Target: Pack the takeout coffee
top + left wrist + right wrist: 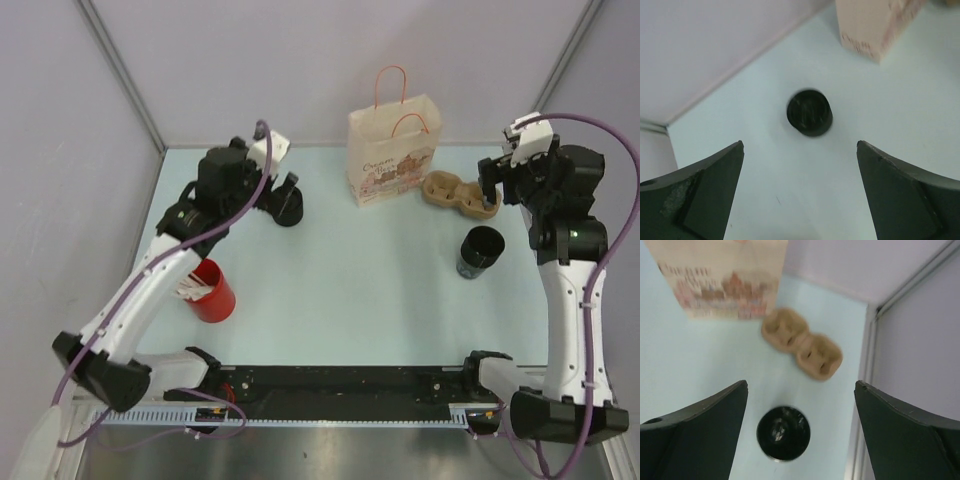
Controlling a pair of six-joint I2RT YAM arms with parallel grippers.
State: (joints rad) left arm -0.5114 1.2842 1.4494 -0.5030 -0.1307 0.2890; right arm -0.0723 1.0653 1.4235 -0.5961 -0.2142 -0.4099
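Note:
The robot's right gripper will go to the black coffee cup next and close on the cup's rim (464,243) (759,431), on the side toward the middle of the table.
A printed paper bag (393,155) with red handles stands upright at the back of the table. To its right lies a brown two-cup carrier (456,193), and in front of that a stack of nested black cups (479,251). A short black round piece (288,209), which looks like a lid, sits at the back left. My left gripper (282,190) hovers open just short of this black piece (810,112), holding nothing. My right gripper (490,186) is open above the carrier's right end, with the black cup (783,433) and carrier (802,344) below its fingers, untouched.
A red cup (212,290) with white sticks in it stands at the left, beside the left arm. Grey walls close the back and both sides, and the right wall's rail (865,390) runs close to the carrier. The bag (875,25) stands right of the black piece.

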